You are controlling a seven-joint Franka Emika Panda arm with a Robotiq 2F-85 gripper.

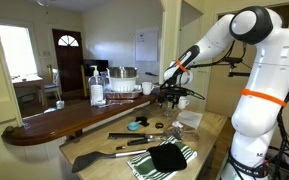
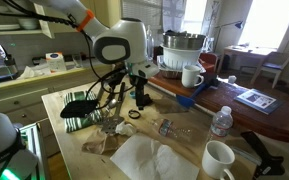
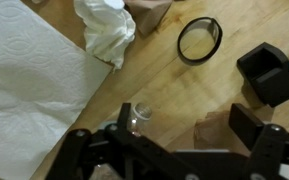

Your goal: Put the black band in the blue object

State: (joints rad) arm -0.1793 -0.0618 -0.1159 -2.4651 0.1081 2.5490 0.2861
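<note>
Next, I close my gripper on the black band's edge [image 1: 159, 125] [image 3: 193, 64] nearest its open fingers, on the wooden table next to the dark block.
The black band [image 3: 199, 40] is a thin black loop lying flat on the wooden table, at the upper right of the wrist view. It also shows in an exterior view [image 2: 134, 114]. The blue object [image 2: 143, 97] is a small light-blue cup just beyond the dark block, its handle showing at the right edge of the wrist view. My gripper [image 3: 184, 135] hovers above the table with its jaws open and empty. The band lies ahead of the jaws, not between them. In the exterior views my gripper [image 2: 133, 88] [image 1: 170, 96] hangs above the small clear bottle, not yet over the band and cup.
A small clear bottle [image 3: 139, 112] lies by one finger. A white paper towel [image 3: 34, 80] and crumpled plastic [image 3: 106, 30] lie nearby. A dark block [image 3: 276, 75] sits at the right. The light-blue cup, a spatula [image 1: 99, 155], black cloth [image 1: 166, 157] and white mugs [image 2: 219, 158] are around.
</note>
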